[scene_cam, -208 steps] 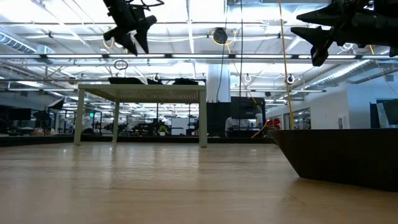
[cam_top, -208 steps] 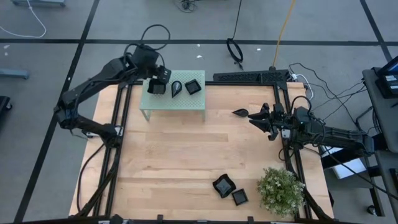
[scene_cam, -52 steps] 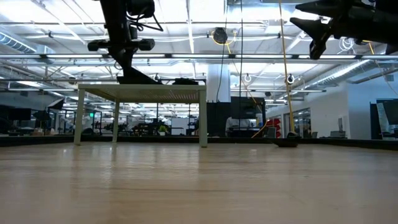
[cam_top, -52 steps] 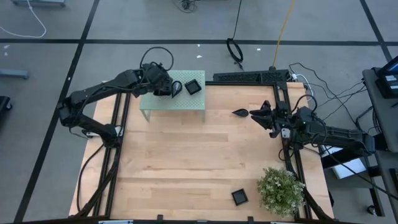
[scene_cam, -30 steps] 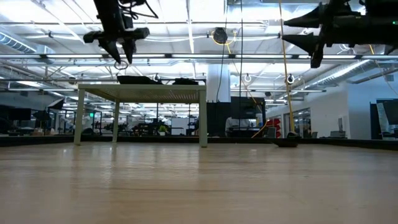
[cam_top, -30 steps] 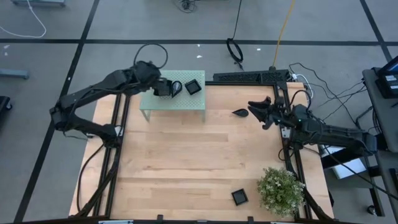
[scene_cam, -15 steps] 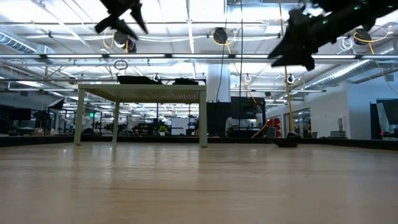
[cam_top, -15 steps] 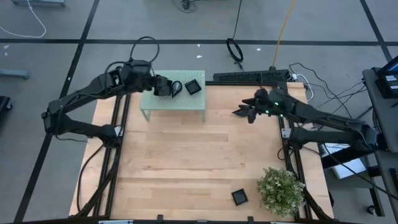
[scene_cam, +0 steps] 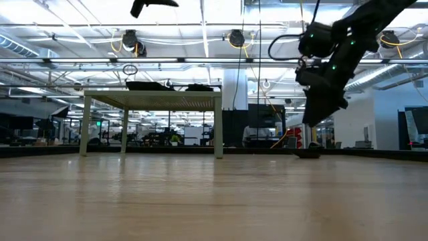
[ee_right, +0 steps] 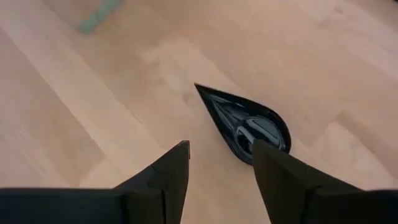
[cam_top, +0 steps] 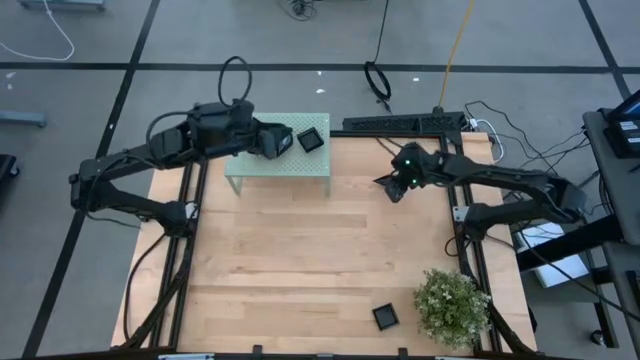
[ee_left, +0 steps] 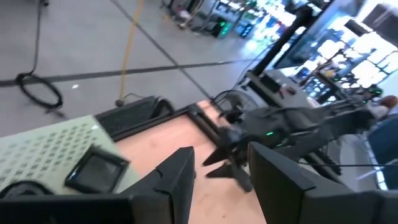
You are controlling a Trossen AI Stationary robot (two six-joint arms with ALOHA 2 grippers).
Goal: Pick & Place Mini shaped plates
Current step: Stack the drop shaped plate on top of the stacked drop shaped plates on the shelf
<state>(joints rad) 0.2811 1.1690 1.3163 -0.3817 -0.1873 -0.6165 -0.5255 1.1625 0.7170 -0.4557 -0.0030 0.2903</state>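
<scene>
I should close my right gripper on the near-side edge (cam_top: 381,184) (ee_right: 217,124) of the black teardrop mini plate, between the plate's pointed end and its round end.
A black teardrop mini plate (ee_right: 249,124) lies flat on the wooden table (cam_top: 300,260), also visible from above (cam_top: 383,180) at the far right. My right gripper (ee_right: 221,165) hovers open just above it, pointing down at a slant; the plate lies just past its fingertips, untouched. A square mini plate (cam_top: 312,139) and a teardrop one (cam_top: 287,141) rest on the green perforated platform (cam_top: 290,168). My left gripper (ee_left: 221,171) is open and empty, held high over the platform's left part (cam_top: 272,140). Another square plate (cam_top: 385,317) lies near the front edge.
A potted green plant (cam_top: 452,305) stands at the near right corner, next to the square plate. The platform stands on legs (scene_cam: 218,127) at the table's far left. Black frame rails run along both table sides. The table's middle is bare wood.
My left gripper has risen from just above the platform and tipped up from pointing down to nearly level. My right gripper has swung toward the table's left, sunk and tipped from level to pointing down over the teardrop plate. The square plate near the front edge is still there.
</scene>
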